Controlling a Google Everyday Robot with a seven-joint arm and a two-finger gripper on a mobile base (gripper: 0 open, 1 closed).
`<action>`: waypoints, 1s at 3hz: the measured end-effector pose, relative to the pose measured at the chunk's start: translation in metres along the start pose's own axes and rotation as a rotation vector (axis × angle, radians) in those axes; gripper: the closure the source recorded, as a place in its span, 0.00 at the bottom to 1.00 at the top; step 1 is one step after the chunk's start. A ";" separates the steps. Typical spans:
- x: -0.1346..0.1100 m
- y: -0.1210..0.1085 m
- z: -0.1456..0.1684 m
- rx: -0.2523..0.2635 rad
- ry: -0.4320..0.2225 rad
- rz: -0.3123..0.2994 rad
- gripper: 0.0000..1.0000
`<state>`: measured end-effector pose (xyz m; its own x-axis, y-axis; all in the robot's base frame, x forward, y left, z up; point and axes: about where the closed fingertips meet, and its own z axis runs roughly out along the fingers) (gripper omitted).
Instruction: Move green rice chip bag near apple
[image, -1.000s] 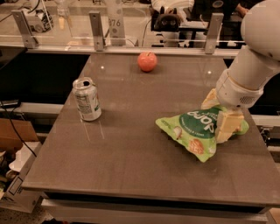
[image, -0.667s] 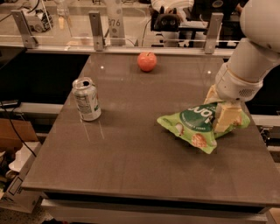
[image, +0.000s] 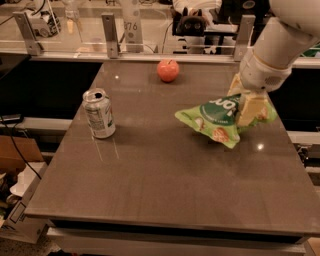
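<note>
The robot's gripper will release the green rice chip bag beside the apple (image: 189, 82), on the apple's side away from the can. The bag now hangs tilted above the table.
The green rice chip bag (image: 215, 119) hangs tilted above the right part of the table, its left end free and a shadow under it. My gripper comes in from the upper right and is shut on the bag's right end, holding it off the surface. The apple (image: 168, 70) sits upright near the table's far edge, left of my gripper and well apart from the bag.
A silver-and-green drink can (image: 99, 113) stands open-topped on the left side of the grey table (image: 150, 180). A glass rail with metal posts (image: 111, 35) runs behind the far edge. Boxes and cables lie on the floor at the left.
My gripper has lifted the bag off the table and carried it slightly up and toward the far side. The apple and the can have not moved.
</note>
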<state>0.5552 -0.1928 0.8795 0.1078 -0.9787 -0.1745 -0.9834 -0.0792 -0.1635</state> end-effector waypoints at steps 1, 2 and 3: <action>-0.001 -0.038 0.002 0.057 -0.008 -0.029 1.00; -0.003 -0.074 0.012 0.106 -0.023 -0.065 1.00; -0.006 -0.105 0.023 0.144 -0.034 -0.100 1.00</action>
<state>0.6613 -0.1744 0.8758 0.2119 -0.9600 -0.1830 -0.9367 -0.1460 -0.3183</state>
